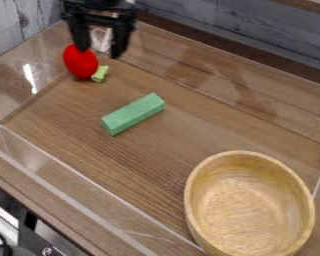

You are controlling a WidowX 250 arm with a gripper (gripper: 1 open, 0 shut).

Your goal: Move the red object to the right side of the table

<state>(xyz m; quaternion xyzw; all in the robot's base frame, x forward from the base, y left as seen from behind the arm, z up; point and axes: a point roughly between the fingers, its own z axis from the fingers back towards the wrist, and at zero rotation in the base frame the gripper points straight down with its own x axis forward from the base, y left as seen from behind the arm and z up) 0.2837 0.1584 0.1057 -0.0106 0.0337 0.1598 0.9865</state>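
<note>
Next, my gripper closes on the red object's rounded body (80,60). Its pale green leafy end will stay sticking out beyond the fingers.
The red object (79,62), a small rounded red toy fruit with a pale green leafy end, lies at the far left of the wood-grain table (203,120). My gripper (99,40) hangs just above and slightly right of it, pointing down, open, with nothing between its dark fingers (121,41). The fingers overlap the fruit's upper edge in this view; whether they touch it I cannot tell.
A green rectangular block (133,113) lies left of the table's middle. A round wooden bowl (250,207) sits at the front right corner. Low clear acrylic walls (69,175) edge the table on all sides.
</note>
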